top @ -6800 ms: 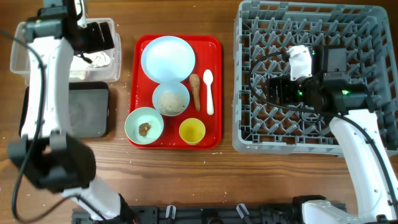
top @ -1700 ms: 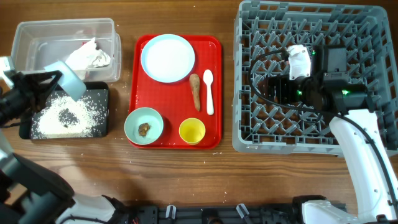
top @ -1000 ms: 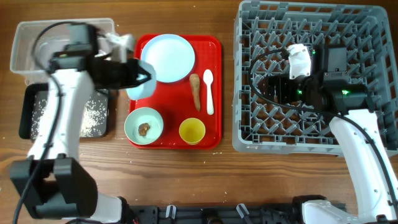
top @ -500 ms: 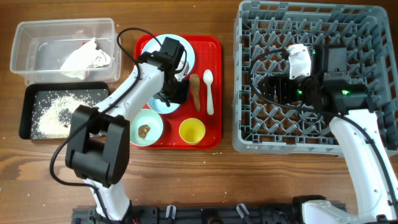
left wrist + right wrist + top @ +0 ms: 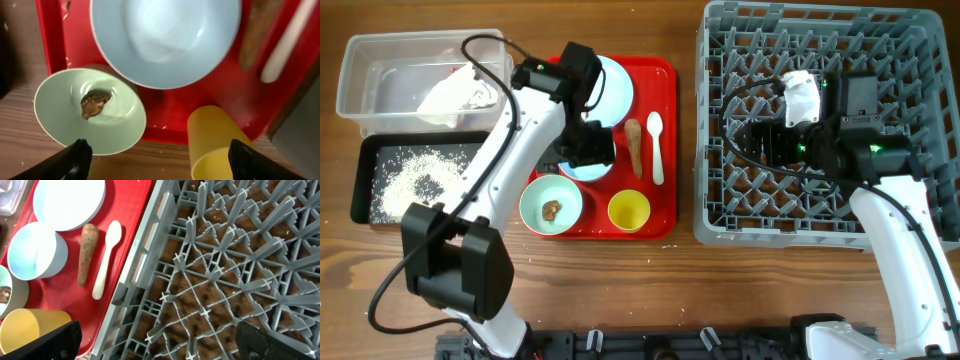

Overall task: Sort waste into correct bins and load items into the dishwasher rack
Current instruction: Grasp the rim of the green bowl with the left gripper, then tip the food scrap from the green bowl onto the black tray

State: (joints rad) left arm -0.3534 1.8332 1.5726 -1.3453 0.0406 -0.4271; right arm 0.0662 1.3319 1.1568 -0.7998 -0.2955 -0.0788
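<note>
The robot's left gripper should next move to the pale green bowl's rim [image 5: 581, 202] [image 5: 145, 120] on the side facing the yellow cup and close there.
My left gripper [image 5: 588, 148] [image 5: 162, 160] is open and empty, just above the empty pale blue bowl [image 5: 575, 172] [image 5: 165, 40] on the red tray. Beside it are the pale green bowl [image 5: 552, 203] [image 5: 90, 120] holding the brown food lump [image 5: 94, 102], the yellow cup [image 5: 629, 211] [image 5: 220, 145], the root-like stick [image 5: 634, 145], the white spoon [image 5: 655, 148] and the plate [image 5: 612, 85]. White grains lie in the black tray [image 5: 365, 170]. Tissue and wrapper [image 5: 455, 92] lie in the clear tub [image 5: 380, 50]. My right gripper [image 5: 760, 140] [image 5: 160, 345] is open over the dishwasher rack [image 5: 820, 40] [image 5: 225, 280].
The flat red serving tray [image 5: 665, 70] lies between the bins and the rack. Bare wooden table runs along the front edge. A few stray grains lie on the wood by the red tray.
My left arm tipped the grains into the black tray, carried the pale blue bowl back to the red tray and let it go. The right arm has not moved.
</note>
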